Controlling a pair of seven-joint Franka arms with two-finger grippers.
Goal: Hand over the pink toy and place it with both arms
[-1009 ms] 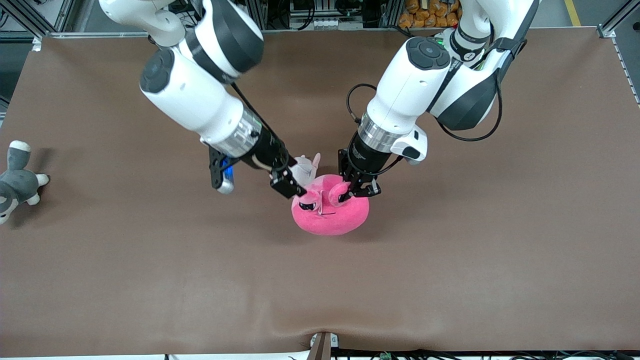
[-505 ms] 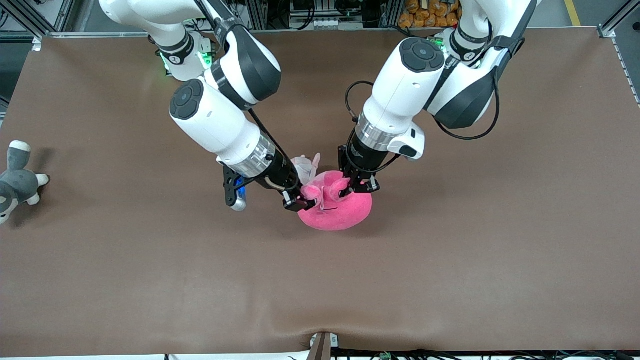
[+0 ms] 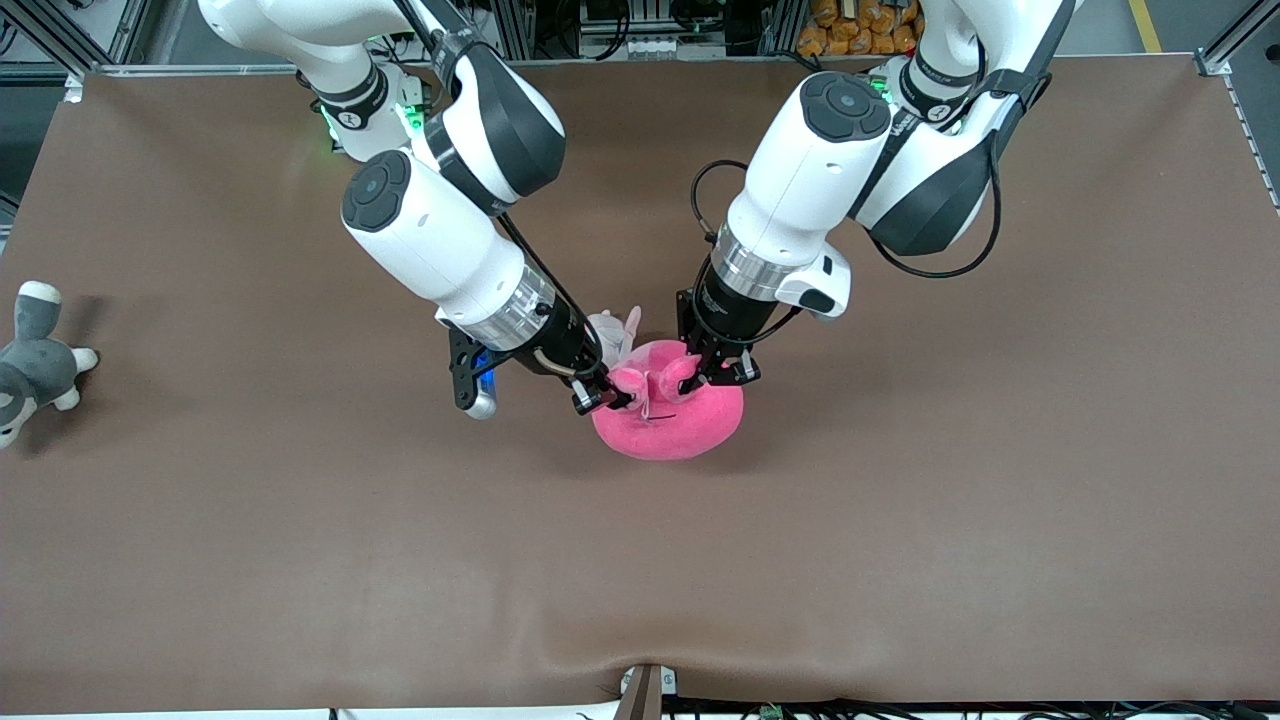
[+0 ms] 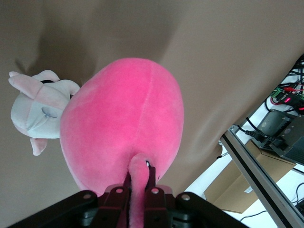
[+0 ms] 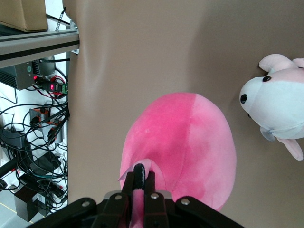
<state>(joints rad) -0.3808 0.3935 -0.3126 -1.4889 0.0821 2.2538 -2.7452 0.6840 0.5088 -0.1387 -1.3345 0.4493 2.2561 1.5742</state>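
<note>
My right gripper will let go of the pink toy so it rests between the puppy plush and the nearer grey-and-white plush (image 3: 260,372).
The pink toy (image 3: 672,425) is at the middle of the table, held by both arms, each gripping one of its two floppy ears. My left gripper (image 3: 706,376) is shut on one ear; in the left wrist view its fingers (image 4: 151,172) pinch that ear over the round pink body (image 4: 123,118). My right gripper (image 3: 606,397) is shut on the other ear; in the right wrist view the fingers (image 5: 149,179) clamp the ear above the pink body (image 5: 190,142). The toy's face is mostly hidden by the grippers.
A small pale pink-and-white puppy plush (image 3: 612,333) lies just next to the pink toy, farther from the front camera, partly under my right arm; it also shows in both wrist views (image 4: 38,107) (image 5: 278,107). A grey-and-white plush (image 3: 33,368) lies at the right arm's end of the table.
My right arm swung in and down to the pink toy, and its gripper closed on the free ear. The toy shifted slightly. My left gripper kept its hold.
</note>
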